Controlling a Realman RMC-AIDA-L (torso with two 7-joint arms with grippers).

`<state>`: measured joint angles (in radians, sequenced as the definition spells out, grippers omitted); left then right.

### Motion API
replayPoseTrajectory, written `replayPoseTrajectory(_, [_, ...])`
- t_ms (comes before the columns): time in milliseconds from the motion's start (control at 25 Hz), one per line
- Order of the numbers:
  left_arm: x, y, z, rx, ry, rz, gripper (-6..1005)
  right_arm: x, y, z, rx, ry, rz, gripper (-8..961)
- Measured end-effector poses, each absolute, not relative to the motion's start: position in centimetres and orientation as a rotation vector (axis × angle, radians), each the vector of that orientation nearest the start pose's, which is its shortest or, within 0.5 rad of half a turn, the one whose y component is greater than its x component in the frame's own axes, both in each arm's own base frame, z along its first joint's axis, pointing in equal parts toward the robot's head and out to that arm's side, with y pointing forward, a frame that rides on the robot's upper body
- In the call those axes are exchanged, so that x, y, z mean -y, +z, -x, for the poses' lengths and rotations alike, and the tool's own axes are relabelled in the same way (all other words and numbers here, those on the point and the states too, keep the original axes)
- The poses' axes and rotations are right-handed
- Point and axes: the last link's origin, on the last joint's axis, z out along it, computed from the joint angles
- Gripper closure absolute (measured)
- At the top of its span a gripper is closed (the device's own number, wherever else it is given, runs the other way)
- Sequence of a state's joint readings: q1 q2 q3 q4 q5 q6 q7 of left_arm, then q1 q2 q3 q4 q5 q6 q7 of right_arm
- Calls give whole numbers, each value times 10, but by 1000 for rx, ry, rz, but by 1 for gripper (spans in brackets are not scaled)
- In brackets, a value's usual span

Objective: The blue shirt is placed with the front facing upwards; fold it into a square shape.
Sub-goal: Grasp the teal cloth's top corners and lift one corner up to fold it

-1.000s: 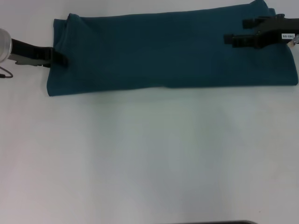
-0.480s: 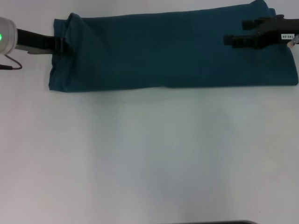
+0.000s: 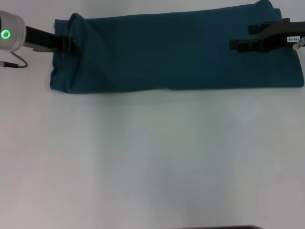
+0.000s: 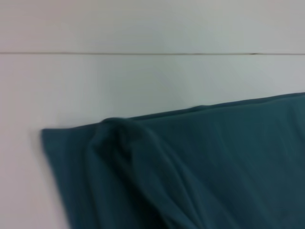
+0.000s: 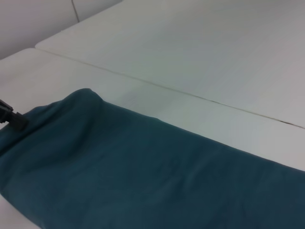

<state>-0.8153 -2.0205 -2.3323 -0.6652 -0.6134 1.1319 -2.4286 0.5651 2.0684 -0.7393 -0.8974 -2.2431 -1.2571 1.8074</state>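
Next, my left gripper opens, backs off and takes that end edge [image 3: 54, 61], as it pinches the blue shirt's bunched fold while the shirt's end edge lies flat behind it.
The blue shirt [image 3: 176, 52] lies as a long teal band across the far side of the white table [image 3: 152, 162], with no lettering showing. My left gripper [image 3: 66, 44] is at the shirt's left end, shut on a fold just in from the edge, and the cloth bunches into a ridge there [image 4: 128, 138]. My right gripper [image 3: 245, 36] hovers over the shirt's right end, its two black fingers spread apart with nothing between them. In the right wrist view the shirt [image 5: 143, 176] fills the lower part, with the left gripper's tip [image 5: 12, 118] at its far end.
A thin seam [image 4: 143, 53] runs across the table beyond the shirt. A cable [image 3: 12, 64] trails from the left arm onto the table. A dark edge [image 3: 224, 227] shows at the near side of the table.
My left gripper has moved away from me and slightly right, pulling the shirt's left end with it; the near left corner drew in and the cloth bunched. The right gripper barely shifted.
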Motion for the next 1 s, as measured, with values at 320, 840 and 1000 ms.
replayPoseTrajectory(320, [-416,33,271,1465,-48,2080,927,-387,42,-274,-864,263,2435,102])
replayPoseTrajectory(840, [-424,27,276,1513,-33,2045,409,-397,42,-266,-863,203,2450,101])
replayPoseTrajectory(1000, [-425,29,280,1519,-44,2012,326,-397,41,-264,-858,197,2456,101])
